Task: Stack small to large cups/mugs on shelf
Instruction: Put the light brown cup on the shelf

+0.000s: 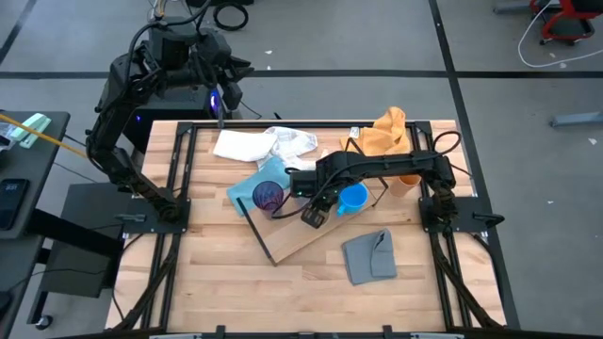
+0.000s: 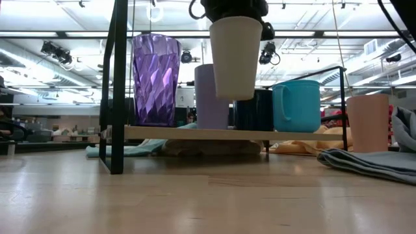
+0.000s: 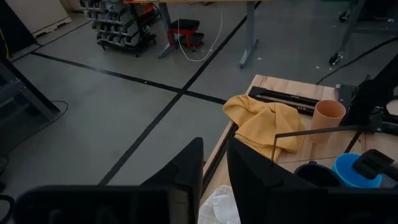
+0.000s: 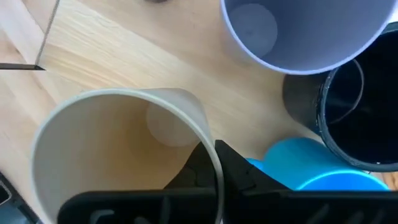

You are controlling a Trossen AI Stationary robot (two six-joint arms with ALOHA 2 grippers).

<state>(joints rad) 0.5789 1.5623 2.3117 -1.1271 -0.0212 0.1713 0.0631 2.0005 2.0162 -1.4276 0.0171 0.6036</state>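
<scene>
I should let go of the beige cup, now held above the board, with my right gripper on the bare shelf board (image 1: 316, 221) (image 4: 146, 122) next to the blue mug, toward the purple tumbler.
My right gripper (image 1: 314, 212) hangs over the shelf (image 1: 303, 235), shut on a beige cup (image 2: 235, 55) above the board. On the shelf board (image 2: 195, 134) stand, on their bases, a purple tumbler (image 2: 155, 79), a lavender cup (image 2: 209, 97), a black mug (image 2: 255, 109) and a blue mug (image 2: 298, 105). An orange cup (image 2: 367, 122) stands on the table to the right of the shelf. My left gripper (image 3: 214, 168) is raised beyond the table's far left corner, open with a narrow gap and nothing in it. My right gripper holds the beige cup by its rim (image 4: 208, 146), one finger (image 4: 194, 168) inside the cup and the other outside its wall. The fingers come from above, pointing down. The cup hangs upright with its mouth up, its base (image 2: 233, 94) clear of the shelf board.
An orange cloth (image 1: 386, 132) and a white cloth (image 1: 264, 144) lie along the far edge, and a light blue cloth (image 1: 247, 185) lies beside the tumbler. A grey cloth (image 1: 369, 254) lies near the shelf's front right. The nearest strip of the tabletop (image 1: 236, 292), in front of the grey cloth and the shelf, is bare wood.
</scene>
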